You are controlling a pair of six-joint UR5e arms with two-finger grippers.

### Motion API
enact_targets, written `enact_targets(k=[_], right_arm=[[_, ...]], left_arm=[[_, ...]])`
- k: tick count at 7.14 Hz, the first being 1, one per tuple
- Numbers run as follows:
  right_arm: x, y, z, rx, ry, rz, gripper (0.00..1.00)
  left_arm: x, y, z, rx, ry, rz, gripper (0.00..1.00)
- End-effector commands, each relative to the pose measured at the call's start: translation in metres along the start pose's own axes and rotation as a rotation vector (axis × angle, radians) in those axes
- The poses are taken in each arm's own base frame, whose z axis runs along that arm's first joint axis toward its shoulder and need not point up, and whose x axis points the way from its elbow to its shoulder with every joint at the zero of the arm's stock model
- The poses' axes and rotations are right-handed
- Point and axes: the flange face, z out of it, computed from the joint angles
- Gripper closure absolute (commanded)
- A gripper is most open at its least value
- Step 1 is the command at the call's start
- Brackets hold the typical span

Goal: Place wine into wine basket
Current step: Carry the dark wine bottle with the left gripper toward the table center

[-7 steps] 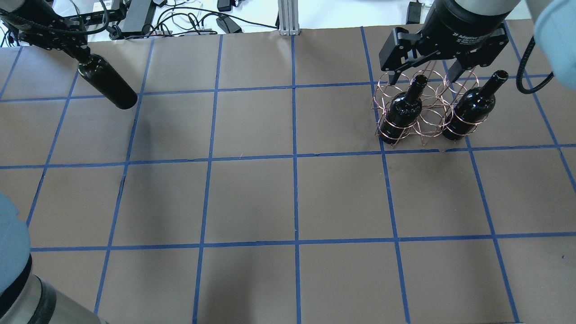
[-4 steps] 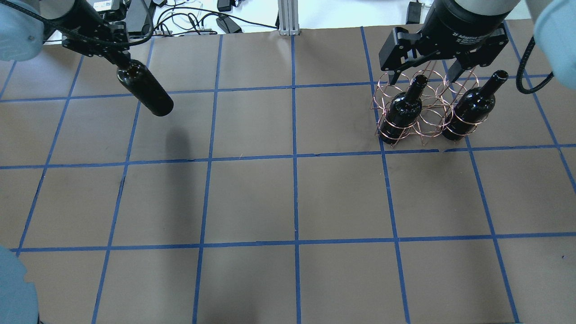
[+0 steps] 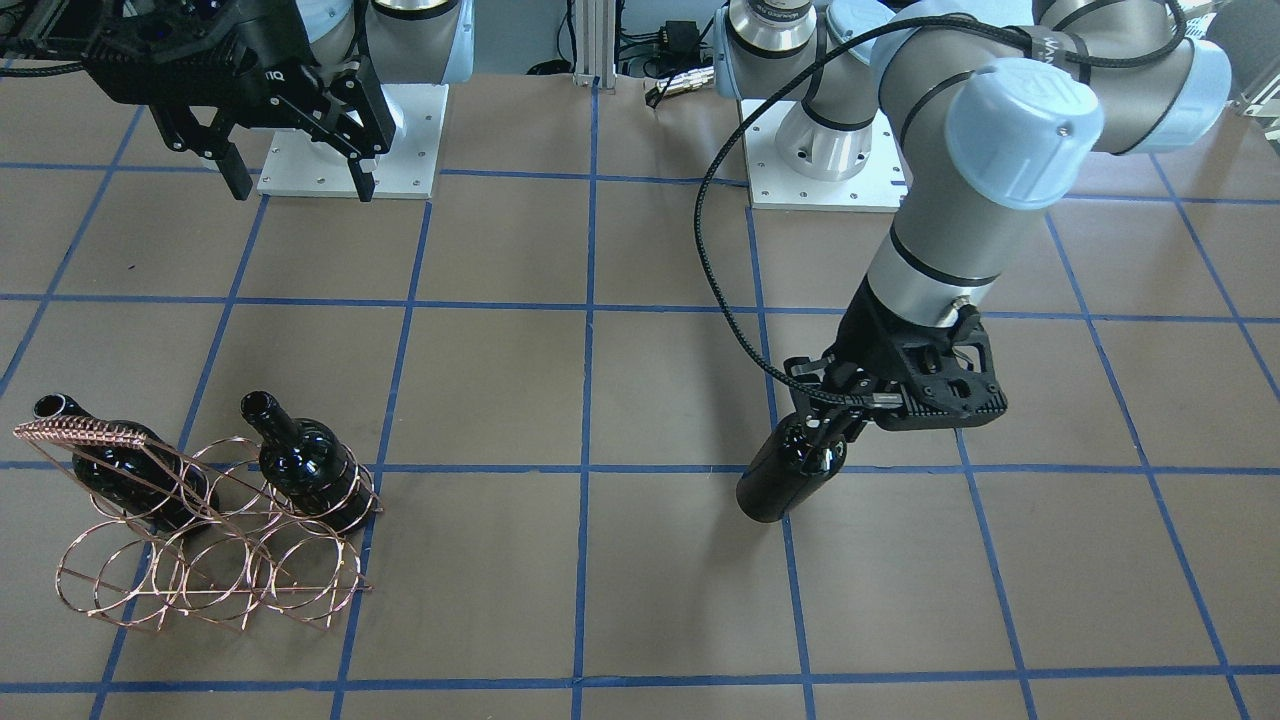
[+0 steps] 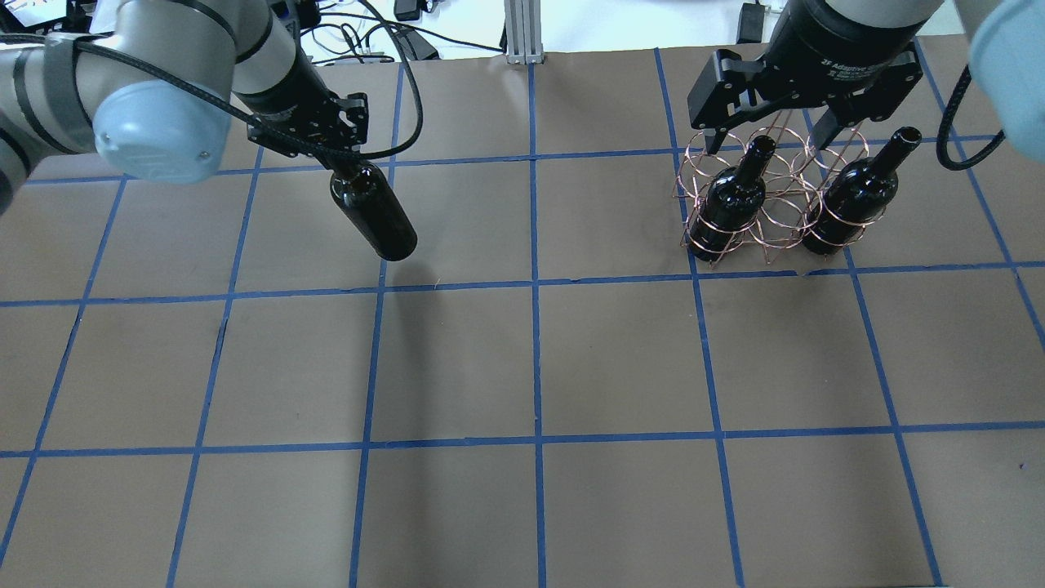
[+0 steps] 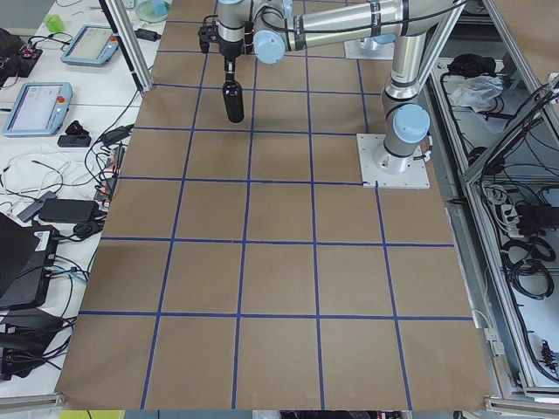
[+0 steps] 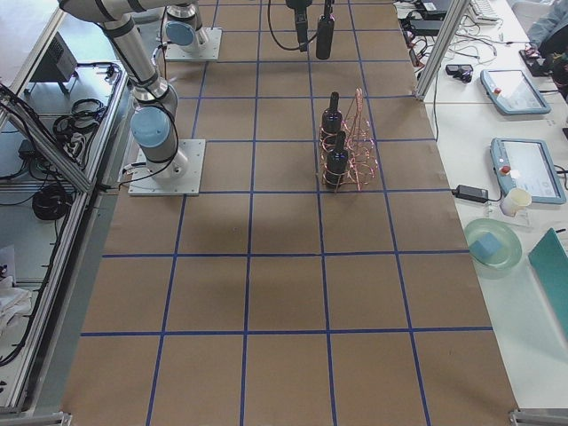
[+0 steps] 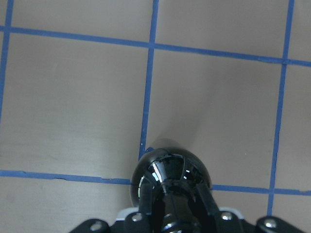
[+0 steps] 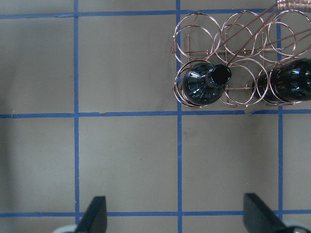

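Observation:
My left gripper is going to the table [image 3: 686, 450] [image 7: 207, 200] by the blue line, midway between tape crossings. It will let go of the wine bottle there.
My left gripper [image 4: 344, 162] is shut on the neck of a glossy black wine bottle [image 4: 377, 219]. The bottle hangs base-down above the table's far left part and also shows in the front view [image 3: 785, 478] and the left wrist view [image 7: 167, 172]. The copper wire wine basket [image 3: 90, 432] stands at the far right [image 4: 782, 216]. Two look-alike black bottles [image 4: 735, 204] [image 4: 853, 200] stand in its near row of rings, and the ring between them is empty. My right gripper [image 4: 767, 143] is open and empty, high above the basket.
The brown table has a blue tape grid [image 4: 535, 286]. Cables and power bricks [image 4: 359, 37] lie beyond the far edge. The arm bases stand on white plates [image 3: 400, 140] at the robot's side.
My left arm has carried the bottle to the right, from the far left corner toward the table's middle. The right arm, the basket and its two bottles have not moved.

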Motion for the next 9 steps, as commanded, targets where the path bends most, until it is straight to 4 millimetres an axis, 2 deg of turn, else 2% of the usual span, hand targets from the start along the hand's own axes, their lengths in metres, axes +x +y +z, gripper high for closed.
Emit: enact_targets(k=[1,2,5,7,9], right_arm=[[0.0,0.0,0.0,0.0,0.0,0.001,0.0],[0.0,0.0,0.0,0.0,0.0,0.001,0.0],[0.0,0.0,0.0,-0.002,0.0,0.001,0.0],[-0.001,0.001,-0.001,0.0,0.0,-0.002,0.0],[-0.001,0.0,0.001,-0.005,0.0,-0.017,0.0]], left_arm=[[0.031,0.023,0.005,-0.014,-0.006,0.029,1.0],[0.041,0.03,0.009,-0.023,-0.004,0.055,1.0],[0.051,0.04,0.02,-0.05,-0.001,0.063,1.0],[0.054,0.042,0.019,-0.049,0.003,0.074,1.0],[0.067,0.05,0.021,-0.056,0.006,0.096,1.0]])
